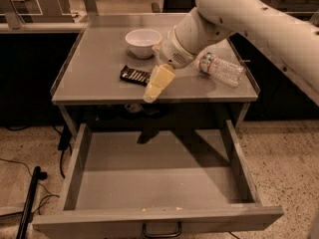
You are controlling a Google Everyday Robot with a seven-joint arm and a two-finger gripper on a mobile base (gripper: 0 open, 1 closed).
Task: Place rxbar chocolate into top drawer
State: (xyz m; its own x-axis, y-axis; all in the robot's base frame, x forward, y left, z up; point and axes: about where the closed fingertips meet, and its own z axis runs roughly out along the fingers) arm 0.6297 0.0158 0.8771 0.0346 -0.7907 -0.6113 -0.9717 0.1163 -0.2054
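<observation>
My gripper should go to the black-wrapped bar in front of the white bowl and close on the middle of the rxbar chocolate (135,74).
The rxbar chocolate (134,75), a small flat black-wrapped bar, lies on the grey tabletop (94,68) near its front edge, left of centre. My gripper (155,85) hangs just right of the bar, pointing down and left, close above the table's front edge. It holds nothing that I can see. The top drawer (159,217) is pulled wide open below the tabletop, with its dark loop handle (162,230) at the front.
A white bowl (143,41) stands behind the bar. A clear plastic water bottle (222,69) lies on its side at the right of the tabletop, behind my arm. Cables and a black pole (29,203) lie on the floor to the left.
</observation>
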